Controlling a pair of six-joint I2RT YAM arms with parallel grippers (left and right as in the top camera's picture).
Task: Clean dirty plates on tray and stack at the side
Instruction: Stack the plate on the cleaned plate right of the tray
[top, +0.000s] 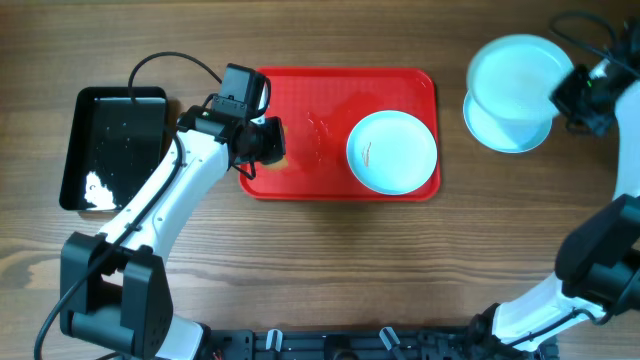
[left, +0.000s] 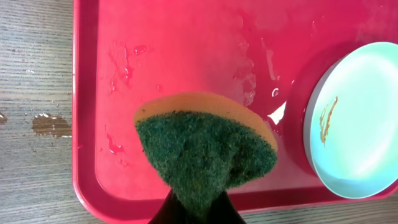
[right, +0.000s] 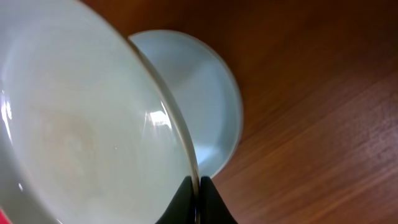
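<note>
Next, my right gripper lets go of the tilted plate squarely on top of the plate lying on the bare table (top: 507, 112) (right: 175, 104).
The red tray (top: 340, 90) lies at the table's middle, wet in places. One plate (top: 392, 150) sits in the tray's right half, with a brown smear (left: 326, 119) on it. My left gripper (top: 272, 142) hangs over the tray's left part, shut on a green-and-yellow sponge (left: 205, 149). At the far right my right gripper (top: 568, 92) is shut on the rim of a second plate (top: 515, 75), held tilted just above a third plate (top: 505, 135) that lies on the table. In the right wrist view the held plate (right: 81, 124) fills the left and the lower plate (right: 205, 106) shows behind it.
A black rectangular tray (top: 115, 145) with water in it stands left of the red tray. A small puddle (left: 51, 124) lies on the wood beside the red tray's left rim. The left arm reaches in from the front left.
</note>
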